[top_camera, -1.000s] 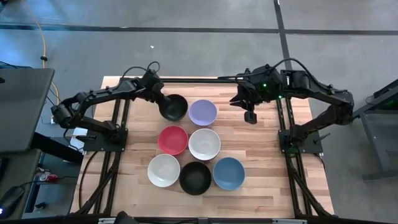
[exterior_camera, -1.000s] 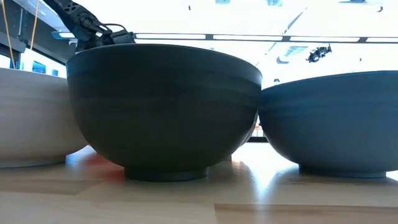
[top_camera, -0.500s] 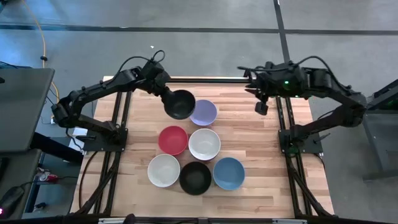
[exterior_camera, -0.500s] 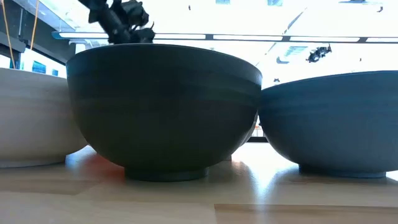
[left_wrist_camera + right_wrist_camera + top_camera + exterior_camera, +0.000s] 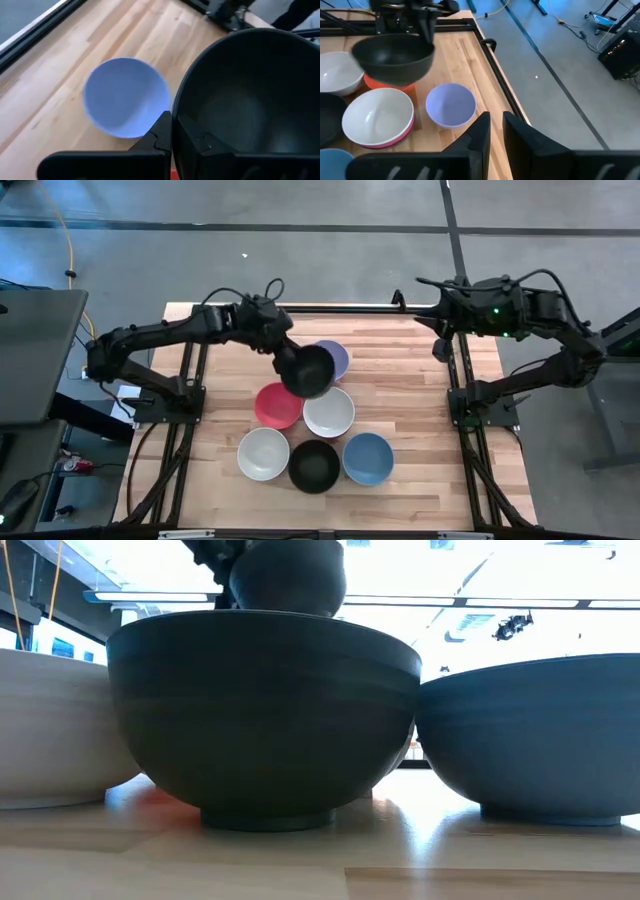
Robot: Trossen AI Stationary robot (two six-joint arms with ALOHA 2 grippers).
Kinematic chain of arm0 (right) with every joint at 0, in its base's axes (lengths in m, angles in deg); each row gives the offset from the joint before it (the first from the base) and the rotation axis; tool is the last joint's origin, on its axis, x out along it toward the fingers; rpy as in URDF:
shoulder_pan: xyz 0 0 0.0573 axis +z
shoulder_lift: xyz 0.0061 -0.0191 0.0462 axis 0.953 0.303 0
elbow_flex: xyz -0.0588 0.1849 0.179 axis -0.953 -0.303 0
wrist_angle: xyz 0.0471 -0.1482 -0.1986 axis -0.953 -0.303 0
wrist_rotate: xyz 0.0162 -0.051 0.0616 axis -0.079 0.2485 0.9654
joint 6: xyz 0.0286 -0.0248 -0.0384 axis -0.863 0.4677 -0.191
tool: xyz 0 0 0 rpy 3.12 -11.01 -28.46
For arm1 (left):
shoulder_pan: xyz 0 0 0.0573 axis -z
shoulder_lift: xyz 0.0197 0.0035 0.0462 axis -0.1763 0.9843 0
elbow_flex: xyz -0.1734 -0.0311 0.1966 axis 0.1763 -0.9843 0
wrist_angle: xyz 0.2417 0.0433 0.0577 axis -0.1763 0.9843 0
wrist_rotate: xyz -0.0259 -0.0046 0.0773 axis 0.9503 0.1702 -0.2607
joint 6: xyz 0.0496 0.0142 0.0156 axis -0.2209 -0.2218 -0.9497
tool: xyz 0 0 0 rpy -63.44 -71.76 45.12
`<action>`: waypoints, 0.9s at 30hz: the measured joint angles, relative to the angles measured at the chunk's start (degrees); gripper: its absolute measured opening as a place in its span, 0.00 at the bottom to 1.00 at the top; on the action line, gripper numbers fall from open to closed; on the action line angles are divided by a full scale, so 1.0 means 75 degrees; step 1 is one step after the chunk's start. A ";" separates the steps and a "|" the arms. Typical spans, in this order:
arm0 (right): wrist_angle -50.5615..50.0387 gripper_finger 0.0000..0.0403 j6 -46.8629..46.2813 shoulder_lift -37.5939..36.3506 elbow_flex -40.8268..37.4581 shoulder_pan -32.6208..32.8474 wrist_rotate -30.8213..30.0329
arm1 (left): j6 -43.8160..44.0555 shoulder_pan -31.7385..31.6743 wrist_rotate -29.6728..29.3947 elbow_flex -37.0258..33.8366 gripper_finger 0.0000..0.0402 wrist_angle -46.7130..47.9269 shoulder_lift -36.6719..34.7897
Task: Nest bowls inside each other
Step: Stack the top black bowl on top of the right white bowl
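Note:
Next, the left gripper releases the black bowl inside the white bowl [image 5: 329,412], between red and blue bowls. The held black bowl is in the air now.
My left gripper [image 5: 285,352] is shut on a black bowl [image 5: 311,370] and holds it in the air over the gap between the lavender bowl [image 5: 338,356], the red bowl [image 5: 274,406] and a white bowl [image 5: 329,412] whose outer wall shows pink [image 5: 395,136]. Nearer stand a second white bowl [image 5: 263,453], a black bowl [image 5: 314,465] and a blue bowl [image 5: 367,458], each on its foot. My right gripper [image 5: 440,346] hovers at the far right edge, with a narrow gap between its fingers [image 5: 496,120]. My left gripper pinches the black bowl's rim [image 5: 173,112] on its far-left side, one finger [image 5: 200,145] inside the bowl and one [image 5: 159,137] outside. It comes from above, slanting from the far left. The bowl is lifted clear, mouth up [image 5: 395,57].
The standing bowls cluster in the middle and near part of the table [image 5: 420,410]. Bare wood lies to the right of them and along the far edge. Black frame rails [image 5: 455,380] run along the left and right sides.
My left gripper has carried the black bowl from the far left toward the right and near, from beside the lavender bowl to over the middle cluster; the bowl stays lifted. My right gripper has drawn back toward the table's right edge and slightly far.

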 joint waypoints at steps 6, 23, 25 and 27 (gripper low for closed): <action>-0.0071 0.10 -0.0046 0.0005 0.0000 0.0000 -0.0096 | 0.0276 0.0669 -0.0235 0.0003 0.00 -0.0401 0.0449; -0.0726 0.10 -0.0483 0.0011 0.0000 0.0003 -0.0164 | -0.0369 0.1360 -0.0399 0.2420 0.00 0.1063 0.3086; -0.0821 0.10 -0.0565 0.0005 0.0000 0.0002 -0.0287 | -0.0406 0.1406 -0.0560 0.2548 0.00 0.1175 0.3218; -0.0884 0.10 -0.0625 0.0002 0.0000 0.0000 -0.0297 | -0.0407 0.1415 -0.0623 0.2545 0.00 0.1264 0.3272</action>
